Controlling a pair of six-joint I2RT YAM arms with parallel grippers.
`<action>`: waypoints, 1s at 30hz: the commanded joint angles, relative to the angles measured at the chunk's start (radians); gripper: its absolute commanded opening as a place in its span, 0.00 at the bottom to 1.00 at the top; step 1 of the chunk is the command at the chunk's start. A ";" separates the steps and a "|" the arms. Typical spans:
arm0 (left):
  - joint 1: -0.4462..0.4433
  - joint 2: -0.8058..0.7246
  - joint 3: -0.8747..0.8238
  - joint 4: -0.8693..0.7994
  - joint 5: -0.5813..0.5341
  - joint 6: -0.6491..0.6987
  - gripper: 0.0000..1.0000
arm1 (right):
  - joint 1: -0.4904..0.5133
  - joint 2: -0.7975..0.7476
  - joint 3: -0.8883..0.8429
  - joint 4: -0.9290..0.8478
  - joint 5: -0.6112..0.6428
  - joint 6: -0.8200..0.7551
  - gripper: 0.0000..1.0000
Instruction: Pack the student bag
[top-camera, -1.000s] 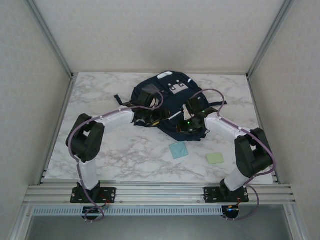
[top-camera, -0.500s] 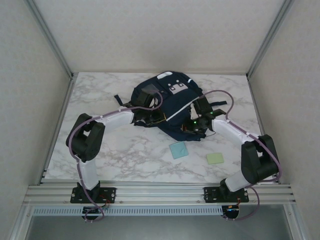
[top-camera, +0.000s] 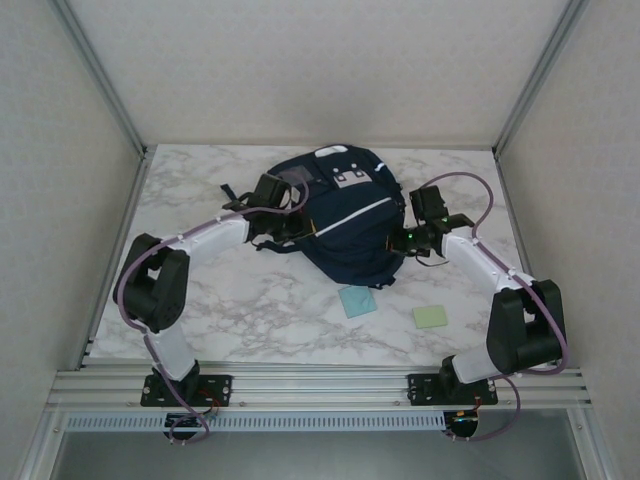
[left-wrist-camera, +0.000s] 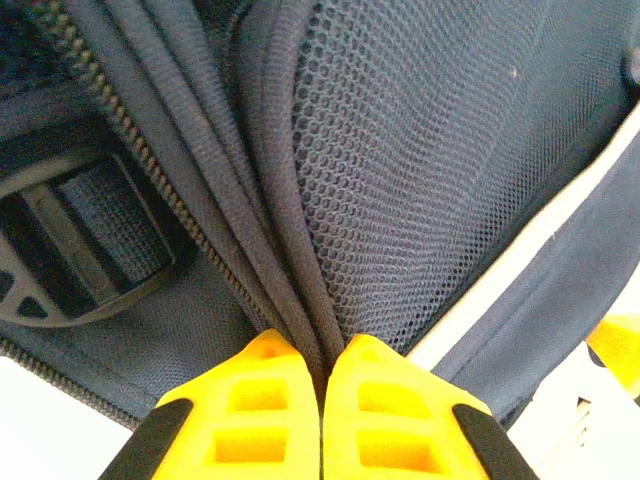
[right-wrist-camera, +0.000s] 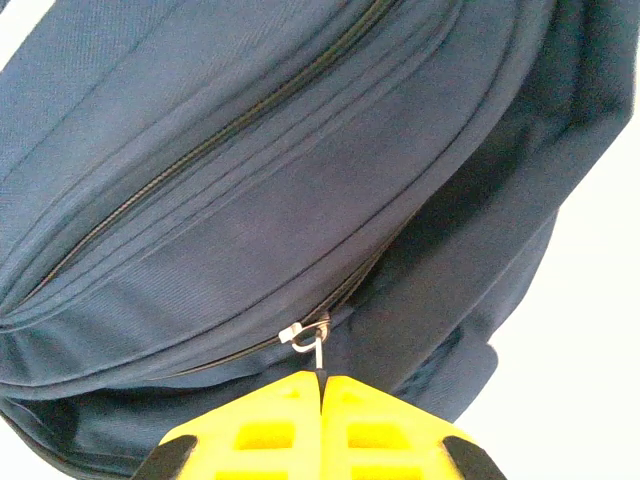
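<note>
I am holding the bag's mesh side with my left gripper, far from the zipper pull, so I will take the fabric edge (top-camera: 322, 264) along that zipper with it to steady the bag.
The student bag (top-camera: 345, 215), dark navy with a white stripe and a grey patch, lies at the back middle of the marble table. My left gripper (top-camera: 283, 218) is at its left side, shut on a piped fabric edge of the bag (left-wrist-camera: 290, 250) beside mesh and a zipper. My right gripper (top-camera: 408, 238) is at the bag's right side, shut on the metal zipper pull (right-wrist-camera: 314, 345) of a closed zipper line (right-wrist-camera: 200, 160). Yellow fingertips (right-wrist-camera: 280, 420) press together with the pull between them.
A light blue square card (top-camera: 357, 300) and a light green square card (top-camera: 431, 317) lie flat on the table in front of the bag, toward the right. White walls and metal posts enclose the table on three sides.
The right gripper has moved right and back along the bag's edge, drawing the zipper shut. The left gripper moved left and back. The bag now looks rounded and closed.
</note>
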 joint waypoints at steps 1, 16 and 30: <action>0.097 -0.043 0.035 -0.069 -0.117 0.079 0.00 | -0.006 0.025 0.026 0.003 -0.009 0.000 0.00; 0.134 -0.184 0.012 -0.146 -0.195 -0.019 0.74 | 0.282 0.224 0.219 0.286 -0.293 0.180 0.00; 0.046 -0.180 -0.222 0.123 -0.080 -0.370 0.77 | 0.428 0.365 0.328 0.383 -0.392 0.240 0.00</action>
